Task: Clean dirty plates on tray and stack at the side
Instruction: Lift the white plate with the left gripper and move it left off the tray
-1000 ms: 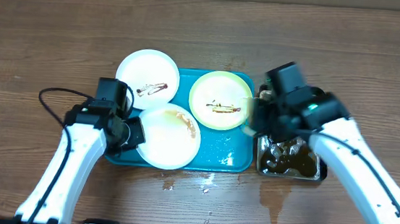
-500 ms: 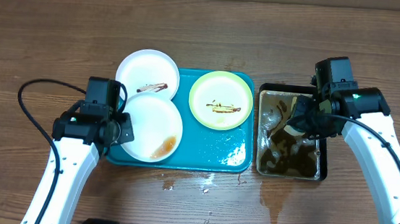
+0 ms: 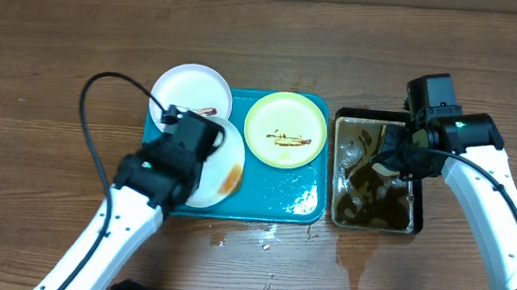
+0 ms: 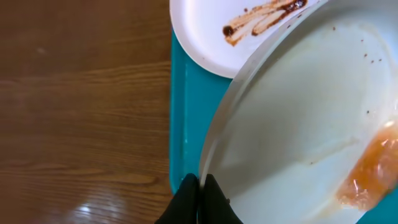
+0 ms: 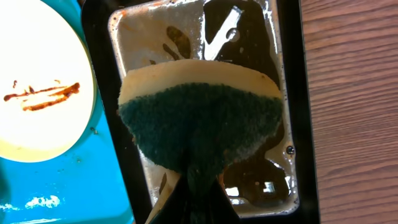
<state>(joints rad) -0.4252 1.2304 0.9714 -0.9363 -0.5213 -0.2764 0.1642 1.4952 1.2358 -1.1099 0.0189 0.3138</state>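
Note:
Next, I let go of the smeared white plate, still tilted over the teal tray, with my left gripper on the wooden table [image 3: 84, 145] [image 4: 74, 93] beside the teal tray, away from the pan.
My left gripper [image 4: 200, 186] is shut on the rim of a white plate [image 4: 298, 124] with an orange-brown smear, held tilted over the left part of the teal tray [image 4: 179, 124]. In the overhead view this gripper [image 3: 188, 150] covers part of that plate [image 3: 223, 175]. A second white plate [image 3: 188, 90] with a brown streak lies at the tray's far left corner. The yellow-green plate [image 3: 285, 129], also streaked, lies on the tray [image 3: 281, 206]. My right gripper [image 5: 198, 186] is shut on a green-and-yellow sponge [image 5: 199, 124] above the pan; it also shows in the overhead view [image 3: 394, 163].
A black-rimmed pan [image 3: 419, 211] of brown water stands right of the tray, also in the right wrist view [image 5: 292, 93]. Water drops and a wet patch [image 3: 352, 256] lie on the wooden table in front of the tray and pan. The left arm's cable [image 3: 92, 121] loops over the table.
My left arm has mainly risen, lifting the smeared plate over the tray's left part. My right arm moved from the tray's edge to the pan, then held still.

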